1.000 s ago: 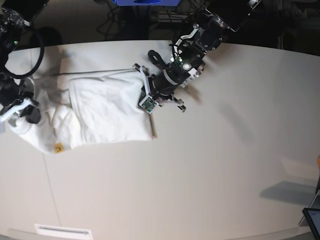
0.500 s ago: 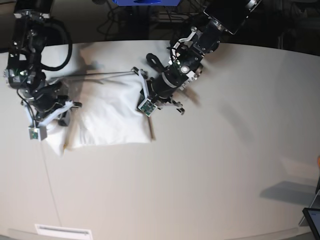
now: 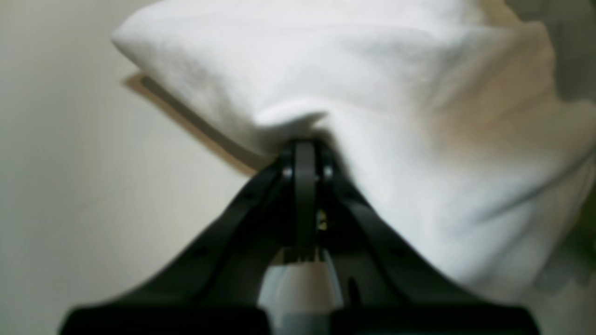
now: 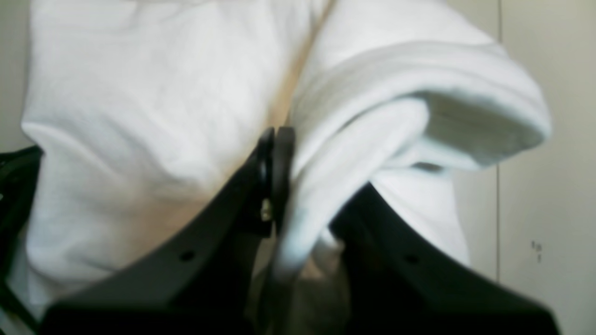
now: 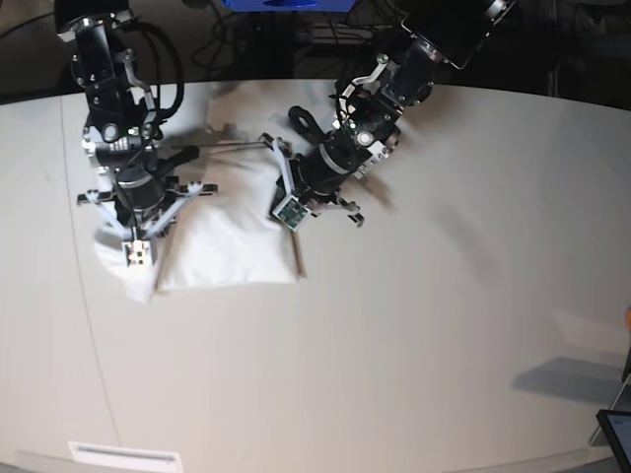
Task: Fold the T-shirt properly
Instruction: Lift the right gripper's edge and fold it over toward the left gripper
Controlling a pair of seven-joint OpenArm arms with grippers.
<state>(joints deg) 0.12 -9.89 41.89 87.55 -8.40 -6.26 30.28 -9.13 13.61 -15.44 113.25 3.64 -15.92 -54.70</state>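
Note:
My right gripper is going to release the rolled layer on the T-shirt's edge (image 5: 277, 235) (image 4: 53, 148) next to my left gripper.
The T-shirt (image 5: 232, 241) lies as a plain white, partly folded bundle on the table's far left half, with no print showing. At the shirt's right edge, my left gripper (image 5: 275, 194) is shut on a pinch of cloth; the left wrist view shows the jaws (image 3: 305, 151) together on a white fold (image 3: 372, 93). My right gripper (image 5: 146, 239) is over the bundle's left side, shut on a rolled layer of the shirt. In the right wrist view the closed fingers (image 4: 275, 139) hold that thick fold (image 4: 396, 93) up against the rest of the shirt.
The pale table (image 5: 414, 345) stretches wide to the right and front. A thin brown strip (image 5: 300, 252) shows under the shirt's right edge. A white label (image 5: 124, 456) sits at the front left edge, a dark tablet (image 5: 617, 435) at the front right corner.
My right arm has swung in from the far left, carrying the shirt's left part over toward the middle, so the bundle is narrower. The left arm has barely moved.

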